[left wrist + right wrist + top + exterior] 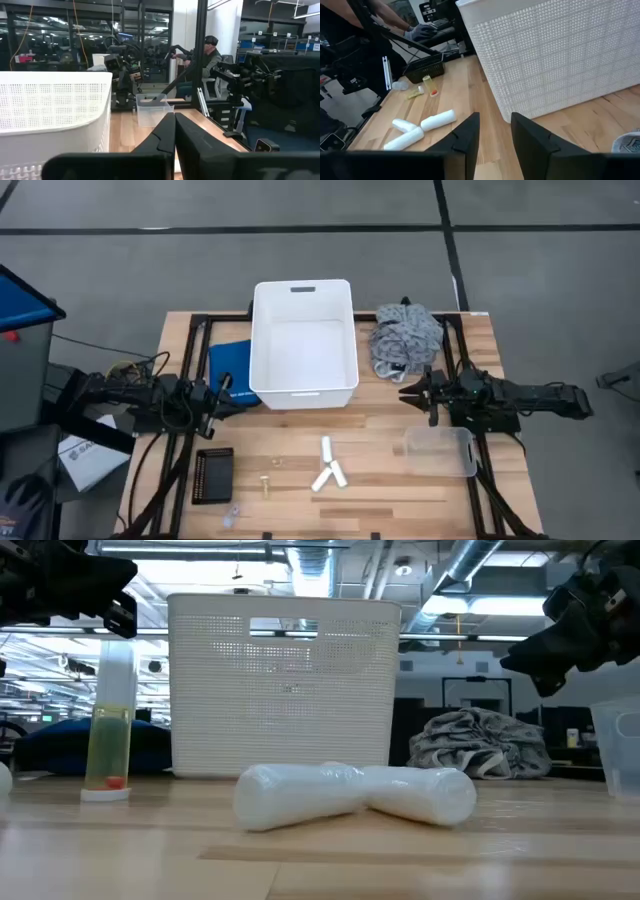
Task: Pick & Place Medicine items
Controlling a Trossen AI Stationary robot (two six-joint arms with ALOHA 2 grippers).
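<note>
I need to next move my right gripper to the grey patterned cloth bundle by the white bin and close it on the bundle's top [404, 338], near its middle.
Three small white cylinders, the medicine items [329, 466], lie together on the wood near the table's near edge, touching one another; they also show in the low view [352, 796] and in the right wrist view [421, 128]. The white bin [303, 345] stands behind them at the table's middle. My left gripper [238, 402] hovers shut by the bin's near left corner, its fingers closed together [174, 122]. My right gripper [406, 392] hovers open to the right of the bin, fingers apart [495, 127], pointing toward the table's left. Neither touches anything.
A grey patterned cloth bundle [404, 338] lies right of the bin. A clear plastic tub [440, 451] sits below the right gripper. A black tray [213, 475], a small yellow tube with a white cap, a yellow-filled vial [110, 730] and a blue pouch [229, 366] are on the left.
</note>
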